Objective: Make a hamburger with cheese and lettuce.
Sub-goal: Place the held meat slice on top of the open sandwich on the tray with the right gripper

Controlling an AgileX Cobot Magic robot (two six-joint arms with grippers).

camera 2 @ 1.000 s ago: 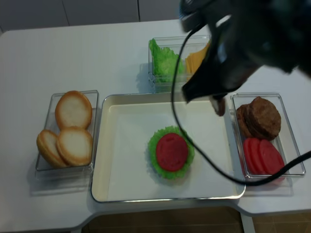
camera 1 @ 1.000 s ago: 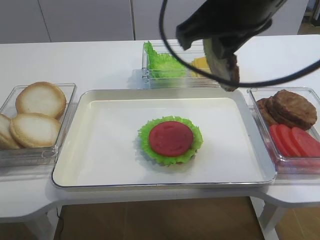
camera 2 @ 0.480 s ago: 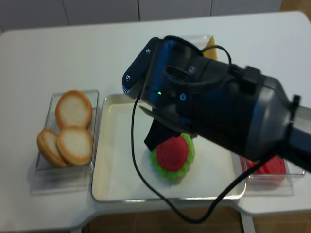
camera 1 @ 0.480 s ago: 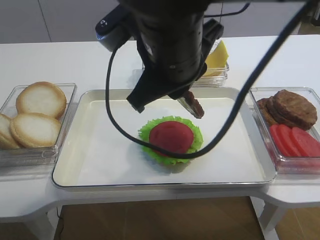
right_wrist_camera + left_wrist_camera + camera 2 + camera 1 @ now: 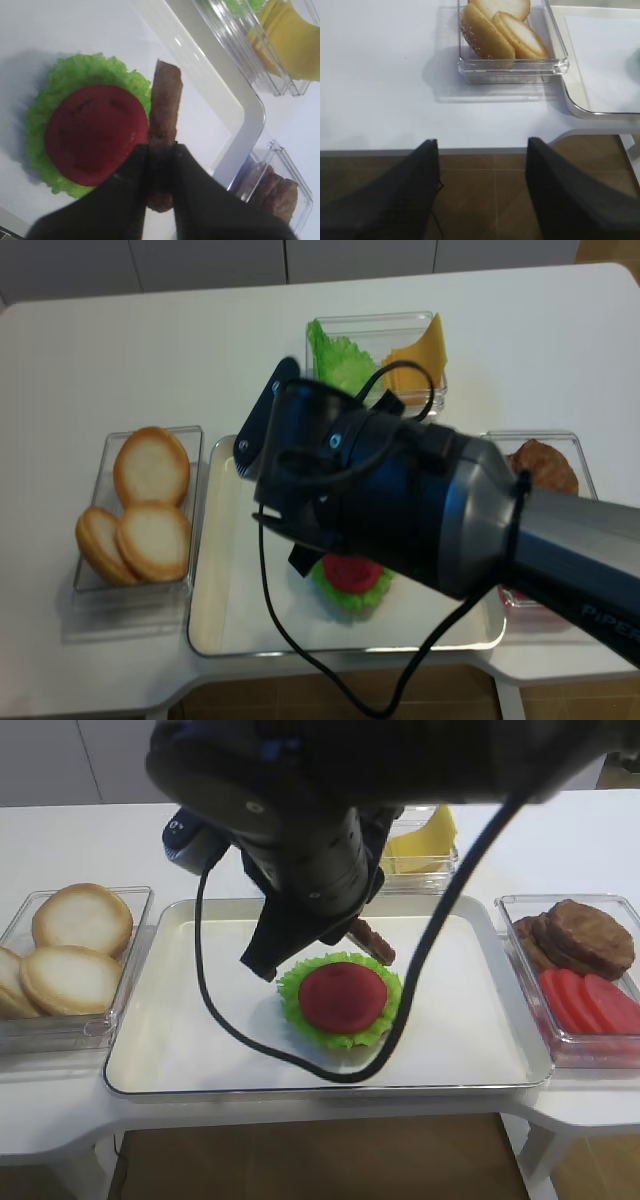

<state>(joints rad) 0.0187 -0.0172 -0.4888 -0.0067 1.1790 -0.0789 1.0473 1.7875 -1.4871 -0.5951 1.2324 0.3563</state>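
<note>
The brown patty, now on edge over the hamburger's rim, will be released by my right gripper on top of the red tomato slice (image 5: 352,571) (image 5: 97,135), inside the lettuce's frilly rim.
The hamburger (image 5: 342,998) lies in the middle of the white tray (image 5: 180,1040), with a red tomato slice on top and a frilly lettuce (image 5: 296,1012) rim. My right gripper (image 5: 161,156) is shut on a brown patty (image 5: 165,107), held on edge just over the hamburger's (image 5: 95,140) right rim. The patty (image 5: 372,941) pokes out under the arm in the high view. Cheese (image 5: 425,838) slices and more lettuce (image 5: 335,358) sit in the back bin. My left gripper (image 5: 482,150) hangs open and empty off the table's front edge.
A clear bin of pale buns (image 5: 70,955) stands left of the tray. A bin at the right holds brown patties (image 5: 585,935) and tomato slices (image 5: 590,1000). The right arm's dark bulk covers much of the tray's back half.
The right arm has swung from the back right, over the tray, down to the hamburger with the patty in its grip. The left gripper shows no change.
</note>
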